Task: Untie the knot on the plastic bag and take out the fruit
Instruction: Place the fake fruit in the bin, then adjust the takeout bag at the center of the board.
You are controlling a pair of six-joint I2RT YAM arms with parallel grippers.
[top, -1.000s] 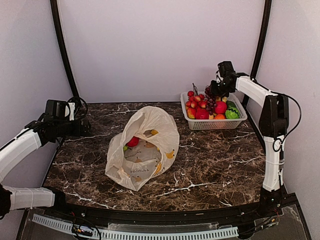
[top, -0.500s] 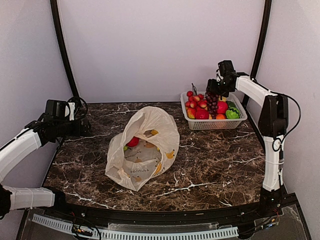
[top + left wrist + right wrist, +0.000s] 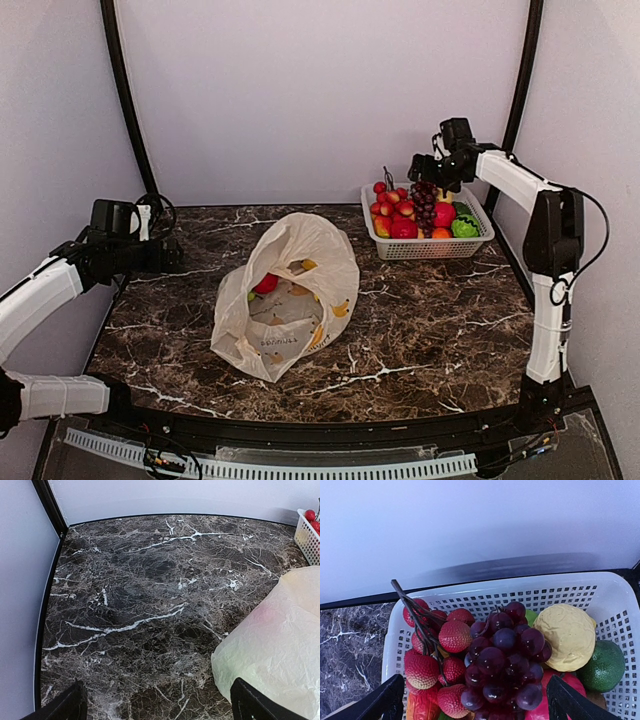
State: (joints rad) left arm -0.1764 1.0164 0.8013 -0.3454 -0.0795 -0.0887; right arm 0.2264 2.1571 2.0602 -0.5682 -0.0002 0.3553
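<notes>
Next, my left gripper goes to the open rim [image 3: 239,301] of the cream plastic bag, on the side facing that gripper, and closes there.
The cream plastic bag [image 3: 287,300] lies on the dark marble table with its mouth open toward the front. No knot shows on it. Inside it I see fruit: a red piece [image 3: 266,283], a yellow piece [image 3: 308,265] and a green bit. My right gripper [image 3: 425,172] hangs open just above the white mesh basket [image 3: 428,250], holding nothing. Below its jaws the purple grape bunch [image 3: 507,655] rests in the basket beside the red berry bunch [image 3: 440,655]. My left gripper [image 3: 172,256] is open at the table's left edge, apart from the bag [image 3: 275,650].
The basket [image 3: 495,587] also holds a yellow ball [image 3: 565,630], a green lime [image 3: 605,665] and a red fruit. It stands at the back right corner, close to the wall. Bare marble [image 3: 150,605] lies between the left gripper and the bag.
My right gripper has opened and let go of the grape bunch, which now lies in the basket, and it has risen slightly. The left arm and the bag have not moved.
</notes>
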